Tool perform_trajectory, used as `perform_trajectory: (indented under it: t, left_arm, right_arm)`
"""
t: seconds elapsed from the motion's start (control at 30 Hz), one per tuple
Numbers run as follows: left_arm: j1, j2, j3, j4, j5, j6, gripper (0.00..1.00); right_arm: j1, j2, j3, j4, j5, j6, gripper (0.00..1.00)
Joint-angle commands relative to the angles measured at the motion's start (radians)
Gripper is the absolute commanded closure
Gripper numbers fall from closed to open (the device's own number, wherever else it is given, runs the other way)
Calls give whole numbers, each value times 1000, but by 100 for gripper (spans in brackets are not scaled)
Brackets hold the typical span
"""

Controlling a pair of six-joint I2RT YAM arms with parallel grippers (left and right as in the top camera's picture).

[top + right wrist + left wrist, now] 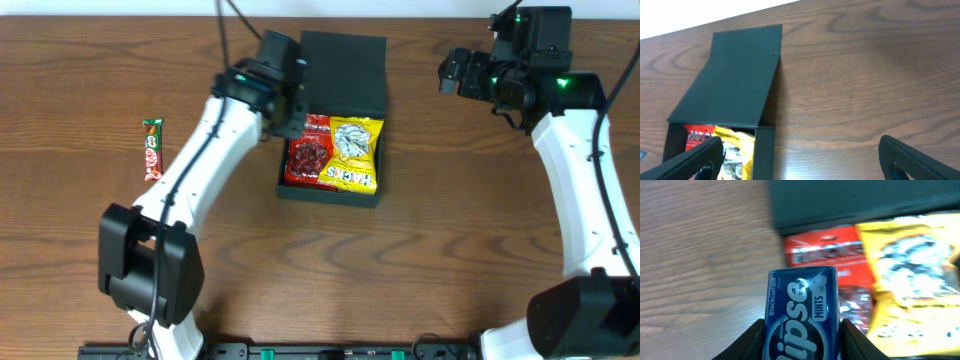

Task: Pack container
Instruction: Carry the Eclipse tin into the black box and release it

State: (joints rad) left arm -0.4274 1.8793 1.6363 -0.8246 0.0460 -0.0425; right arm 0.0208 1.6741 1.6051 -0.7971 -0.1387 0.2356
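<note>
My left gripper has the blue Eclipse mints tin. It will let go of it on the red packet (303, 143) (807, 281), against the side of the box.
The container (345, 70) is a dark teal-black box at the table's middle back, its flap lid open. A red snack packet (309, 155) and a yellow snack packet (355, 152) lie inside. My left gripper (802, 340) is shut on a blue Eclipse mints tin (802, 312) and hovers at the box's left edge (285, 105). The red packet (825, 250) and the yellow packet (912, 280) show beyond the tin. My right gripper (800, 160) is open and empty, held above the table right of the box (740, 80), at the back right in the overhead view (455, 72).
A red and green candy bar (152, 148) lies on the wooden table at the far left. The arm bases stand at the front edge.
</note>
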Motion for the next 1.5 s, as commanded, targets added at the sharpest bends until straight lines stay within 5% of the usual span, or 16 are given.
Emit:
perform_trajectory:
  t: [0.0,0.23,1.0,1.03,1.17,1.33,1.47]
  left_arm:
    - [-64,2,-15,18,-117,-34,94]
    - [-116,15,-140,164,-177,-173,94]
    - [-108,26,-312,460,-266,-110,94]
    - [-108,29,-312,460,-266,-110,89]
    - [-107,28,-311,464,-266,-96,34]
    - [-108,18,-298,470,-267,-55,20]
    - [-108,-17,-262,470,-268,-31,18]
  right_arm:
    - [-7,1,-2,-11,0,-52,1]
    - [-7,1,-2,-40,0,-58,1]
    - [-6,2,-2,-69,-1,-57,2]
    - [-6,1,-2,-69,-1,-56,2]
    - [-6,1,-2,-71,-11,-49,2]
    - [-6,1,-2,-70,-12,-49,2]
    - [-6,1,-2,-70,-12,-49,2]
